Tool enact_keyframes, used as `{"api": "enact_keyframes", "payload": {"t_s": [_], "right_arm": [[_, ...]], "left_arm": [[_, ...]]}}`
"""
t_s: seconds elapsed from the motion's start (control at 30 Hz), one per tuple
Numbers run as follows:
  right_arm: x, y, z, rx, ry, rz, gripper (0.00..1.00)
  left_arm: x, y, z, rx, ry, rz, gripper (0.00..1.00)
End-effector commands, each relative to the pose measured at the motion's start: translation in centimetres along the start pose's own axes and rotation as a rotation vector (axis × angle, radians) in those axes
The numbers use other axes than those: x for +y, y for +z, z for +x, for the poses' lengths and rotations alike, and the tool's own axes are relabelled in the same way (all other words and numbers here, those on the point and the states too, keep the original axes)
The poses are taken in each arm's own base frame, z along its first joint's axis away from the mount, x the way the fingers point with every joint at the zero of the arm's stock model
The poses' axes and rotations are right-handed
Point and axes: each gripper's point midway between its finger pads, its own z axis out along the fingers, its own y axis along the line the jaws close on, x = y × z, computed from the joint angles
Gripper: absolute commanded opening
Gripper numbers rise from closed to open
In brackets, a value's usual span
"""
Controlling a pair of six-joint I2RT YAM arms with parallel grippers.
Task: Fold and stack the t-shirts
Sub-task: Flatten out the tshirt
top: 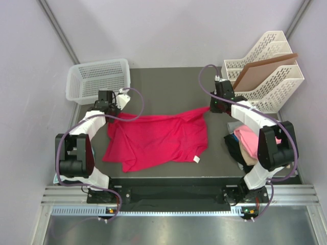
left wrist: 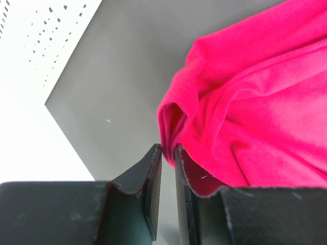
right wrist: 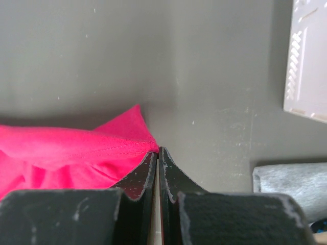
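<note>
My left fingers pinch only the t-shirt's curled fold end, so I will open and grip further in beside the fold [left wrist: 198, 142] before lifting.
A crimson-pink t-shirt [top: 161, 138] lies spread and creased in the middle of the dark table [top: 163, 87]. My left gripper [top: 114, 114] is at the shirt's far left corner. In the left wrist view its jaws [left wrist: 168, 149] are drawn close, pinching a fold of the crimson cloth [left wrist: 255, 102] at their tips. My right gripper [top: 211, 108] is at the far right corner, which is pulled to a point. Seen from the right wrist, its jaws [right wrist: 157, 149] are shut on the stitched hem [right wrist: 76, 148]. More t-shirts, light pink, beige and black, are piled [top: 246, 142] at the right edge beside the right arm.
A white perforated basket [top: 99, 79] stands at the far left corner, just behind the left gripper, and shows in the left wrist view [left wrist: 30, 51]. White file racks [top: 268, 76] [right wrist: 306, 61] holding a brown board [top: 263, 69] stand at the far right, their edge near the right gripper.
</note>
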Motion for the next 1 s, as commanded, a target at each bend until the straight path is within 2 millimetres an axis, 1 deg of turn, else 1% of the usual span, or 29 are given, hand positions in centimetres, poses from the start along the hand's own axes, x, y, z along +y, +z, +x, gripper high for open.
{"api": "enact_keyframes", "payload": {"t_s": [0.0, 0.03, 0.1, 0.13, 0.17, 0.23, 0.27, 0.3, 0.33, 0.4, 0.43, 0.47, 0.5, 0.53, 0.57, 0.63, 0.67, 0.7, 0.73, 0.77, 0.8, 0.83, 0.87, 0.9, 0.97], "right_arm": [[-0.5, -2.3, -5.2, -0.144, 0.009, 0.017, 0.0], [-0.8, -2.4, -5.4, -0.149, 0.013, 0.024, 0.0], [-0.8, -2.4, -5.6, -0.154, 0.01, 0.026, 0.0], [-0.9, -2.4, -5.7, -0.155, 0.011, 0.028, 0.0], [-0.8, -2.4, -5.6, -0.154, 0.011, 0.02, 0.0], [-0.6, -2.3, -5.5, -0.149, 0.011, 0.014, 0.0], [-0.7, -2.2, -5.4, -0.145, 0.011, 0.015, 0.0], [-0.7, -2.1, -5.4, -0.146, 0.008, 0.015, 0.0], [-0.7, -2.1, -5.3, -0.143, 0.009, 0.014, 0.0], [-0.7, -2.1, -5.3, -0.146, 0.004, 0.015, 0.0], [-0.7, -2.0, -5.2, -0.143, 0.002, 0.015, 0.0], [-0.8, -1.9, -5.1, -0.142, 0.002, 0.017, 0.0], [-0.7, -1.8, -5.0, -0.139, -0.001, 0.016, 0.0], [-0.8, -1.7, -4.9, -0.134, 0.001, 0.017, 0.0], [-0.8, -1.7, -4.9, -0.133, -0.001, 0.018, 0.0], [-0.8, -1.7, -4.8, -0.133, -0.001, 0.018, 0.0], [-0.8, -1.6, -4.8, -0.131, -0.002, 0.017, 0.0], [-0.8, -1.6, -4.8, -0.131, -0.001, 0.018, 0.0], [-0.8, -1.6, -4.7, -0.128, -0.001, 0.018, 0.0], [-0.8, -1.6, -4.7, -0.129, -0.001, 0.017, 0.0], [-0.8, -1.5, -4.7, -0.127, 0.0, 0.016, 0.0], [-0.7, -1.5, -4.7, -0.128, 0.0, 0.014, 0.0], [-0.7, -1.5, -4.7, -0.126, 0.0, 0.012, 0.0], [-0.7, -1.5, -4.7, -0.126, 0.003, 0.011, 0.0], [-0.6, -1.5, -4.7, -0.125, 0.004, 0.008, 0.0]], "left_arm": [[0.2, -0.6, 0.3, -0.014, 0.022, -0.023, 0.22], [0.0, -0.3, 0.8, -0.002, 0.024, -0.026, 0.22], [0.8, 0.0, 1.0, 0.0, 0.041, -0.065, 0.22], [0.9, 0.2, 1.5, 0.012, 0.047, -0.075, 0.23], [1.4, 0.3, 1.5, 0.011, 0.05, -0.092, 0.24], [2.2, 0.3, 1.0, 0.0, 0.05, -0.115, 0.31], [3.3, 0.2, 1.5, 0.01, 0.031, -0.139, 0.38], [3.9, 0.0, 1.5, 0.009, 0.028, -0.16, 0.4], [5.1, -0.3, 1.0, -0.008, 0.015, -0.191, 0.4], [6.6, -1.0, 0.5, -0.032, -0.001, -0.233, 0.44], [7.6, -1.5, 0.3, -0.04, -0.012, -0.258, 0.46], [8.0, -1.7, 0.2, -0.043, -0.012, -0.274, 0.49], [8.6, -2.2, -0.2, -0.056, -0.015, -0.294, 0.49], [8.8, -2.5, -0.3, -0.064, -0.018, -0.303, 0.5], [8.9, -3.3, -0.7, -0.081, -0.023, -0.306, 0.5], [8.2, -4.0, -1.1, -0.105, -0.022, -0.265, 0.52], [6.5, -4.5, -1.2, -0.121, -0.02, -0.187, 0.52], [5.4, -4.7, -1.1, -0.119, -0.02, -0.14, 0.52], [4.0, -4.9, -1.3, -0.123, -0.009, -0.085, 0.5], [1.3, -5.4, -0.7, -0.113, 0.008, 0.031, 0.48], [0.0, -5.6, -0.5, -0.106, 0.018, 0.077, 0.47], [-1.9, -5.4, 0.2, -0.09, 0.045, 0.13, 0.45], [-3.2, -5.6, 0.5, -0.081, 0.087, 0.154, 0.44], [-4.6, -5.1, 1.8, -0.051, 0.106, 0.176, 0.43], [-5.8, -4.5, 2.4, -0.038, 0.145, 0.187, 0.4]]}}
